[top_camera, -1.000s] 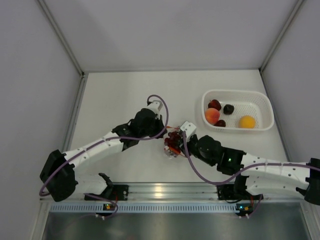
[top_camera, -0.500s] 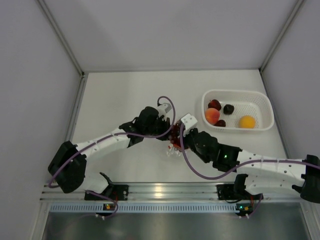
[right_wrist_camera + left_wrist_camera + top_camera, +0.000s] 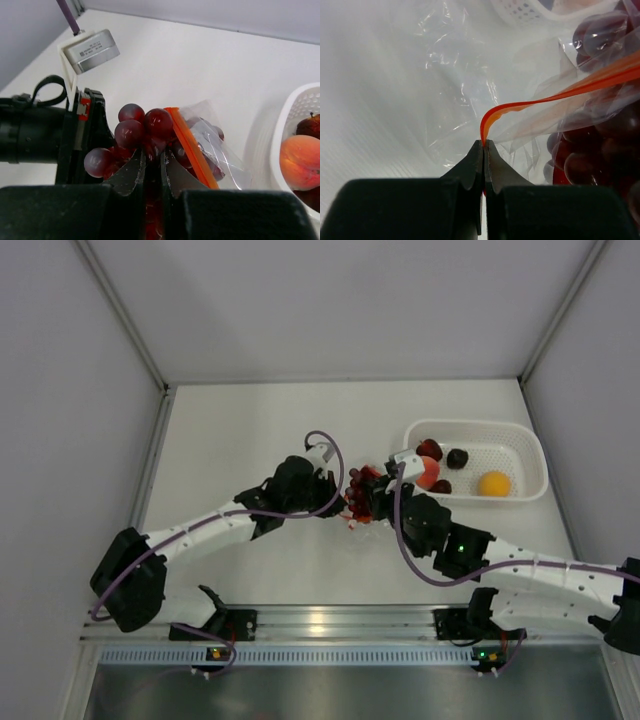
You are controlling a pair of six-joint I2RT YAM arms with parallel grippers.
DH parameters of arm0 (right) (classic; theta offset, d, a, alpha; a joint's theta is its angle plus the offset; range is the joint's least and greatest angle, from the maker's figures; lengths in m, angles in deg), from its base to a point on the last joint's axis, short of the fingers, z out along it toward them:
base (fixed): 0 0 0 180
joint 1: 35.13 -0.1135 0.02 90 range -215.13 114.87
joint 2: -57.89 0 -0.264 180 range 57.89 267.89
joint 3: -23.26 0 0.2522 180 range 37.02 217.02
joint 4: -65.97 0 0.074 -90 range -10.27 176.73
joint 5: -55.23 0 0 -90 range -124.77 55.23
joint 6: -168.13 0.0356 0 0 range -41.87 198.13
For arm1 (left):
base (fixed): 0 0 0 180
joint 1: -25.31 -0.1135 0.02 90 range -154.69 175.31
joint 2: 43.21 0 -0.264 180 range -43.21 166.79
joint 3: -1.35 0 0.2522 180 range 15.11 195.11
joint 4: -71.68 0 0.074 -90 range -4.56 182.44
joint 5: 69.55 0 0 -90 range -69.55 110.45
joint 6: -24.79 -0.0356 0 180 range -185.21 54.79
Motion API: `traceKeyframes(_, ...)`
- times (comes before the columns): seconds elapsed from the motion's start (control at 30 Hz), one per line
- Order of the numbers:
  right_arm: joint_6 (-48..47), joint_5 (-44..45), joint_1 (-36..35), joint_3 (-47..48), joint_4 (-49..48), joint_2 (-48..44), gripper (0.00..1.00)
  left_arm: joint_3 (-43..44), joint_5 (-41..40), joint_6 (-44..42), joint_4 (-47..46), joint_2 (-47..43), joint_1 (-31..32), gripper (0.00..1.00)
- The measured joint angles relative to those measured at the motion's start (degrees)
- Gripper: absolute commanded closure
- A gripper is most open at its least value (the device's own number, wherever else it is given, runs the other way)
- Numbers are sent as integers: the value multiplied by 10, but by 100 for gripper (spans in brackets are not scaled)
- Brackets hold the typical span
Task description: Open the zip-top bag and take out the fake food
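Note:
I need to use my right gripper to release the dark red grape bunch in the white basket [image 3: 472,470], between the peach and the orange round fruit.
The clear zip-top bag [image 3: 470,90] with an orange zip strip [image 3: 192,147] hangs between my two grippers at table centre [image 3: 362,512]. My left gripper [image 3: 484,144] is shut on the bag's zip edge. My right gripper [image 3: 152,152] is shut on the dark red grape bunch [image 3: 132,132], which sticks partly out of the bag's mouth; the bunch also shows in the top view [image 3: 362,490] and the left wrist view [image 3: 600,130]. A peach [image 3: 426,472], an orange round fruit [image 3: 493,483] and dark pieces [image 3: 456,458] lie in the white basket [image 3: 530,455].
The white perforated basket stands at the right, just beyond my right gripper [image 3: 385,490]; its rim shows in the right wrist view [image 3: 280,145]. White walls enclose the table on three sides. The left arm's purple cable [image 3: 325,445] loops above the wrist.
My right gripper has moved up and to the right with the grapes, closer to the basket, while my left has hardly moved. The grape bunch now sits further out of the bag.

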Motion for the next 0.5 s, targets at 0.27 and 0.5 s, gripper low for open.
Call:
traceKeyframes(0.27,79,-23,7,-17,-68,-11,100,-16,-27,23,-18,-15,4,100)
traceKeyframes(0.5,151,-90,15,-17,-116,-10,100,-35,-102,52,-17,-51,6,100)
